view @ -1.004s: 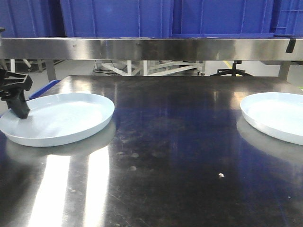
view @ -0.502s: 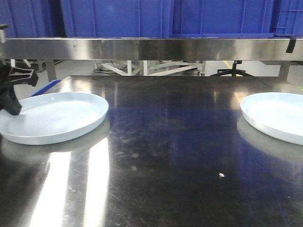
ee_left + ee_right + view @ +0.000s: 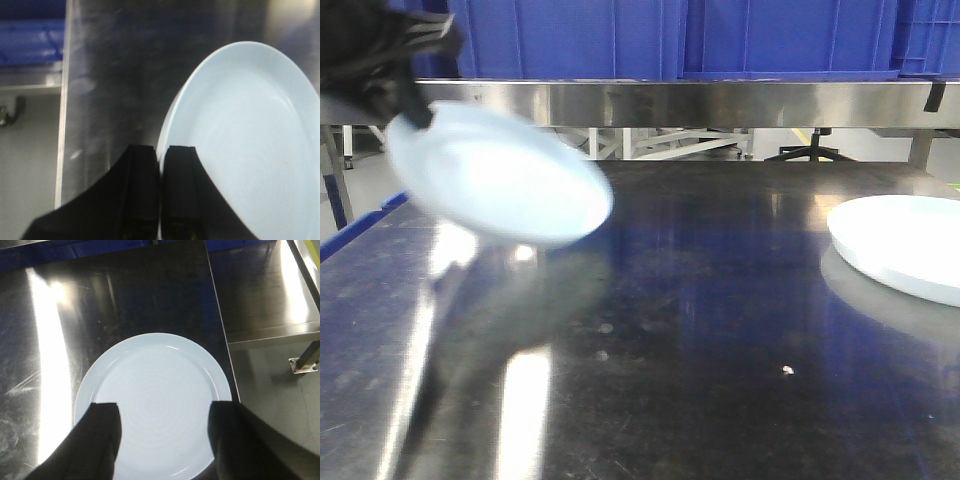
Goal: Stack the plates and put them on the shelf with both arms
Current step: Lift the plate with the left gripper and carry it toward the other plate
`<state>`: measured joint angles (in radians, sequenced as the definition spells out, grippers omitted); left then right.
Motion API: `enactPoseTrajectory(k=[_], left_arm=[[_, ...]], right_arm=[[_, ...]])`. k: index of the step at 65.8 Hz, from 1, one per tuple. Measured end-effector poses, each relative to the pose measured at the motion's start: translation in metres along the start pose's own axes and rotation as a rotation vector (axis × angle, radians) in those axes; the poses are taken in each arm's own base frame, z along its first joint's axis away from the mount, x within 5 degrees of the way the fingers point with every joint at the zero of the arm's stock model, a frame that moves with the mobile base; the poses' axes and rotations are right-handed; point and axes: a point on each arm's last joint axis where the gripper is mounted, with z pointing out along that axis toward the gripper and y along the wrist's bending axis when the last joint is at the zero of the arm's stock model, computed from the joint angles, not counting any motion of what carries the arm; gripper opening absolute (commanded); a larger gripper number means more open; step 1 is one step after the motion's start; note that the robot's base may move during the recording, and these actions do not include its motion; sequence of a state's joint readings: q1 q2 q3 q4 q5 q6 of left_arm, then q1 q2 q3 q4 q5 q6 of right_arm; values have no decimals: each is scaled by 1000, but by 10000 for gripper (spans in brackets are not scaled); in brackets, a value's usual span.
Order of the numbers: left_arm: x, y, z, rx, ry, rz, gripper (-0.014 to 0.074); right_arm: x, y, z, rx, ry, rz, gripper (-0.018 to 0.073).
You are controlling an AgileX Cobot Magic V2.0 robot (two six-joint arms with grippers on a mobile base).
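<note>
Next, my left gripper lets go of the pale bluish-white plate flat on the steel table point(image 3: 694, 254), beside the second plate.
My left gripper point(image 3: 408, 100) is shut on the rim of one pale bluish-white plate point(image 3: 500, 175) and holds it tilted in the air above the table's left side, blurred by motion. In the left wrist view the two black fingers point(image 3: 177, 170) pinch the plate's point(image 3: 245, 145) left rim between them. The second plate point(image 3: 905, 245) lies flat at the table's right edge. In the right wrist view my right gripper point(image 3: 164, 407) hangs open above that plate point(image 3: 152, 390), one finger over each side of it, not touching it.
A steel shelf rail point(image 3: 700, 102) runs across the back with blue crates point(image 3: 670, 35) on it. The steel table point(image 3: 700, 330) ends just right of the second plate point(image 3: 225, 330). A small white crumb point(image 3: 786, 371) lies near the front.
My left gripper has lifted the left plate off the table, up and rightward, tilting it. The right plate has not moved.
</note>
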<state>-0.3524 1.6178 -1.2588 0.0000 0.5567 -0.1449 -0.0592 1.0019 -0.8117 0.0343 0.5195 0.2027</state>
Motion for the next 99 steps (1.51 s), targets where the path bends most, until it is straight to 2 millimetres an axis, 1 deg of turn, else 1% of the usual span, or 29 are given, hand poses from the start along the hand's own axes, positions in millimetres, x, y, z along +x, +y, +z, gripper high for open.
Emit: enactPoseTrajectory(k=[11,24,31,40,53,76,84,99], left_arm=[[-17,-37,-15,79,-66,61,99],[-24,-74,-28,161,-108,114,99],[-22,-89,-23,188,-99,138,99],[-13,-102,-4,201,-57,163,99],[-1,-107,26,189,10,173,99],[14,-108,64,170,85,179,99],[19,-108,74,163,110,181,99],[25,-108,86,157,137,184,99]], right_arm=[[1,0,0,2,10,0,495],[1,0,0,3,12,0,495],[1,0,0,3,14,0,495],[1,0,0,3,14,0,495],[1,0,0,3,14,0,495],[1,0,0,3,14,0,495],[1,0,0,3,14,0,495],[1,0,0,3,14,0,495]])
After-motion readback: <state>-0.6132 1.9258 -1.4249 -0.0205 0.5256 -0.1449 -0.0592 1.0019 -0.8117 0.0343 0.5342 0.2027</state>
